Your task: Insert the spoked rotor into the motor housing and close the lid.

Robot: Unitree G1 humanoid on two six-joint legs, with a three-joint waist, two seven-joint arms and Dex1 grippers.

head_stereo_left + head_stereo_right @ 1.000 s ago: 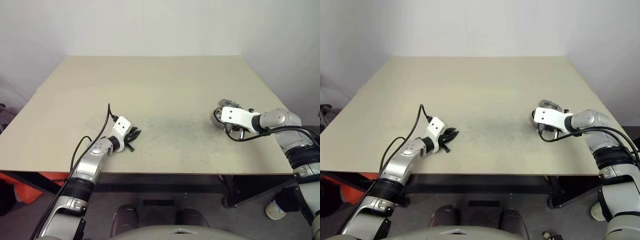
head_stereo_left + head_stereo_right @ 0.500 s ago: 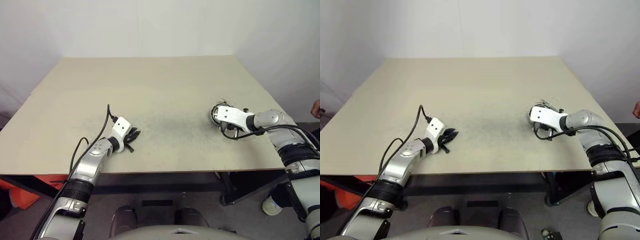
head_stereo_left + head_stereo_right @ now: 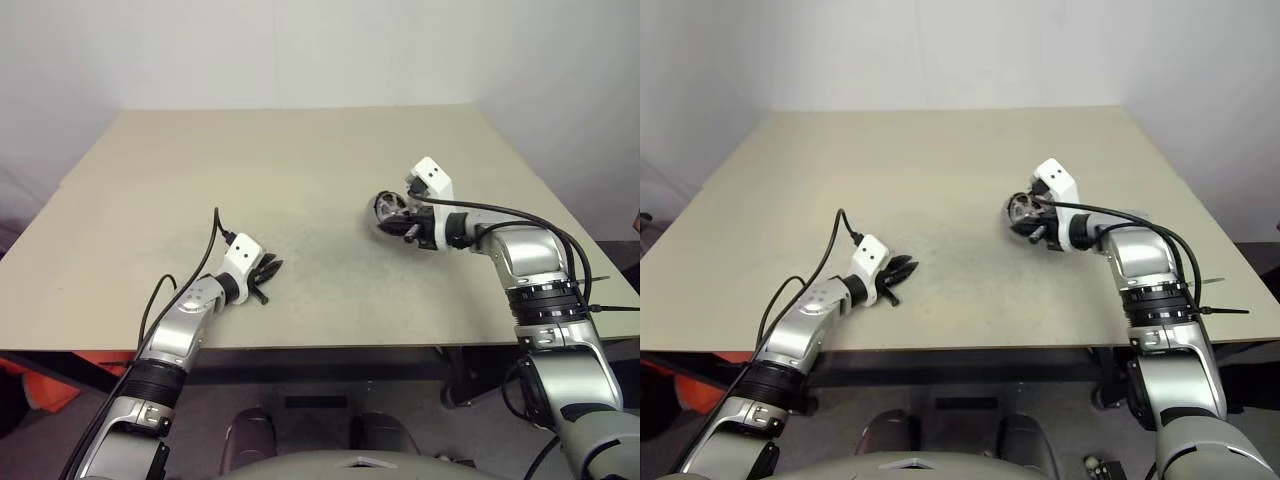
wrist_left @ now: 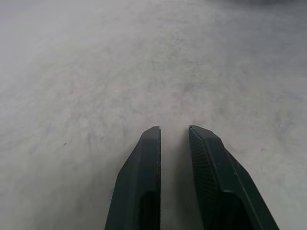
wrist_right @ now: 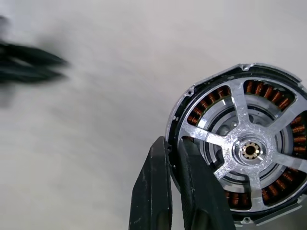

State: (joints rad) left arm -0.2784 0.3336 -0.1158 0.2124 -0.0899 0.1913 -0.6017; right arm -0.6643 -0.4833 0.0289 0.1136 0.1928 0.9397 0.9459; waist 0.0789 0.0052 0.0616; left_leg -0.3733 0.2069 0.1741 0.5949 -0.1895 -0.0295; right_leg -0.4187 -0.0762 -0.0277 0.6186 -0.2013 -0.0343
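Note:
Next, I set the motor housing down with my right gripper on the bare table just off my left gripper's fingertips (image 3: 311,257) (image 5: 134,91). The housing is now tilted just above the table.
My right gripper (image 3: 403,224) is shut on the grey rim of the motor housing (image 3: 389,211), holding it tilted just above the table, right of centre. In the right wrist view the housing (image 5: 201,112) faces the camera, its copper-brown windings ringing the inside. The shiny spoked rotor (image 5: 249,151) sits inside it, and the two black fingers pinch the rim at its edge. My left gripper (image 3: 268,270) lies low on the table near the front left. Its fingers (image 4: 144,163) stand slightly open with nothing between them. The lid is out of view.
The beige table (image 3: 300,170) stretches wide between the two arms and back to the white wall. Its front edge (image 3: 330,348) runs just behind my left forearm. A black cable (image 3: 205,255) loops over the left wrist.
My right arm has swung left and up with the housing in its grip, and the wrist has rolled over. The left arm has kept still.

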